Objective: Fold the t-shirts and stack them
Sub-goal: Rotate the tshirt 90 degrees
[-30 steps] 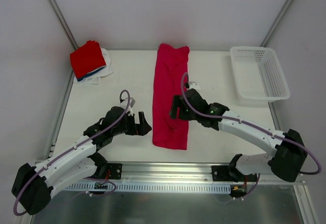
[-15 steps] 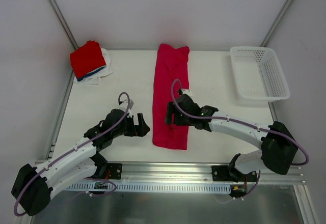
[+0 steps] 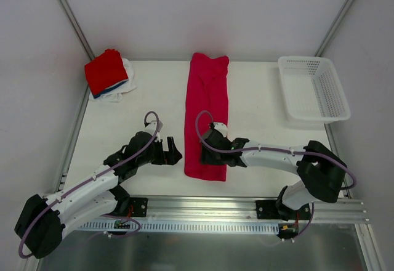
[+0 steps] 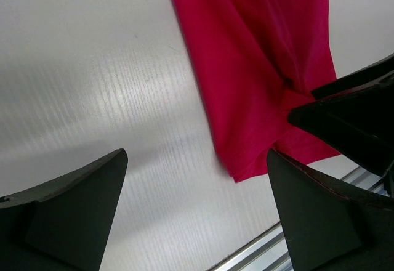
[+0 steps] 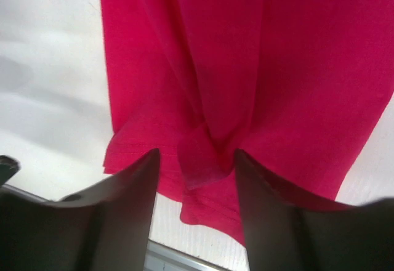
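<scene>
A bunched fold midway across the t-shirt's near end is pinched in my right gripper, so it should open and take the t-shirt's corner [image 3: 223, 177] opposite my left gripper before folding.
The crimson-pink t-shirt [image 3: 207, 98] lies folded into a long narrow strip down the middle of the table. My right gripper [image 3: 205, 154] is down on its near end, jaws closed partway on a bunched fold of the cloth [image 5: 203, 157] just above the hem. My left gripper [image 3: 175, 154] is open and empty, over bare table just left of the shirt's near corner [image 4: 246, 166]. A folded bright red shirt [image 3: 106, 71] tops a stack with blue and white ones at the back left.
A white mesh basket [image 3: 314, 89] stands at the back right. The table's metal front rail [image 3: 203, 206] runs just beyond the shirt's hem. In the left wrist view the right gripper's dark body [image 4: 351, 120] sits on the cloth.
My right gripper has moved left and toward the near end of the pink shirt and dropped onto it, puckering the cloth. The left arm has barely moved.
</scene>
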Robot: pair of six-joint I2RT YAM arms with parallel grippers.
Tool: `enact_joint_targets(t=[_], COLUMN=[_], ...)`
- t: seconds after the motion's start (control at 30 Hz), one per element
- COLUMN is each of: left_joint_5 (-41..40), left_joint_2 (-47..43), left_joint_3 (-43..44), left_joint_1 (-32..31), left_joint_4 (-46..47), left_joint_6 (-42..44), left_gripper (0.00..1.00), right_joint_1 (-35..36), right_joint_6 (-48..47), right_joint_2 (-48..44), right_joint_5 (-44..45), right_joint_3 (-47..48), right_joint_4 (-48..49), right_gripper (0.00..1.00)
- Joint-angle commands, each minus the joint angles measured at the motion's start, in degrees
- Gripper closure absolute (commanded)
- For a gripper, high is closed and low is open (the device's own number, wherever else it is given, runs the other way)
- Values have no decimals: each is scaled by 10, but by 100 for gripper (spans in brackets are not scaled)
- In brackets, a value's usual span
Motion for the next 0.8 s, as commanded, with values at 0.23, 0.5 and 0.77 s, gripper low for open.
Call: enact_joint_targets(t=[0.23, 0.5, 0.77], left_joint_5=[7, 5, 5], left_joint_2=[-16, -9, 0], left_joint_3=[-16, -16, -13], left_joint_1=[-4, -4, -5], left_joint_4=[19, 19, 20], left_joint_6=[-2, -2, -1], left_gripper=[2, 2, 2], right_joint_1=[9, 22, 68], right_joint_6=[5, 2, 26], right_joint_2=[14, -9, -82], right_joint_5=[5, 18, 64], right_joint_3=[25, 33, 12], right_joint_4=[19, -22, -103], right_gripper=[88, 100, 100])
